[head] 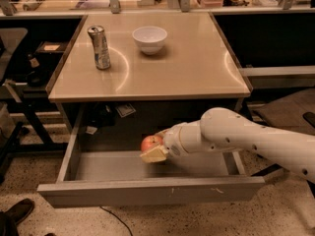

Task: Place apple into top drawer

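Observation:
The apple will go down from my gripper near the middle of the top drawer's bottom (141, 155), behind the grey front panel.
The top drawer (147, 191) is pulled open below the beige desk; its grey front panel has small white scuffs. My white arm reaches in from the right over the drawer. My gripper (153, 149) is shut on the red-orange apple (150, 142) and holds it just above the drawer's floor, near the middle and a little to the back. One pale finger (153, 155) shows under the apple; the other is hidden behind it.
On the desk top (187, 68) stand a silver can (99, 47) at the left and a white bowl (149, 39) at the back middle. A dark shoe (15, 213) lies on the floor at the lower left. Black frames stand beside the desk.

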Robot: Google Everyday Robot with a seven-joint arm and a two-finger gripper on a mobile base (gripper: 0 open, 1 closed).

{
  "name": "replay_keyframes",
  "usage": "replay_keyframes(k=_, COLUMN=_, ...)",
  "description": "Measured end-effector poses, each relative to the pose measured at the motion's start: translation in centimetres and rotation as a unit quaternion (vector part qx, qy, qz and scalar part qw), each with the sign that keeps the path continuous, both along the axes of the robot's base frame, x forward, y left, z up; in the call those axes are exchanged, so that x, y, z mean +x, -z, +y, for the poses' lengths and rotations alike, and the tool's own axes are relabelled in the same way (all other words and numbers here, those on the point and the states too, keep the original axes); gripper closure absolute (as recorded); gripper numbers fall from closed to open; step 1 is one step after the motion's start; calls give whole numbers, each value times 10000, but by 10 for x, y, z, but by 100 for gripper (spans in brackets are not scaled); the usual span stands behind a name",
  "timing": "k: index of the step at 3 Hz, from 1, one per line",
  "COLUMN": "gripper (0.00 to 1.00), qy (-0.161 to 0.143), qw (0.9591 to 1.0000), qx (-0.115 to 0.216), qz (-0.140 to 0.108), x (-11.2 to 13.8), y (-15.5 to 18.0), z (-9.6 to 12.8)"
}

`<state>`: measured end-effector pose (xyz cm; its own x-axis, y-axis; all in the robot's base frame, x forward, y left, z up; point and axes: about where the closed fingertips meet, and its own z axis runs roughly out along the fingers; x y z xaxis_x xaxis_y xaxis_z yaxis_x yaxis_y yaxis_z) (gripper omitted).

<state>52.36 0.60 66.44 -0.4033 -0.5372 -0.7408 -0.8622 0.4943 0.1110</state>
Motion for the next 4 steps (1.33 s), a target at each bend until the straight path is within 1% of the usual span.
replay_keyframes(k=1, gripper=100, qy=-191, qw=9997, qx=123, qz=-10, x=0, y=10, z=19)
replay_keyframes(k=2, gripper=100, qy=-351, qw=9991, qx=234, qz=-29, x=4, y=23, z=33)
replay_keyframes(k=3, gripper=100, qy=-457, qw=9985, qx=302, qz=-81, x=13, y=35, z=42)
replay_keyframes(k=4, gripper=100, qy=-494, qw=9981, qx=326, qz=-189, x=16, y=41, z=47)
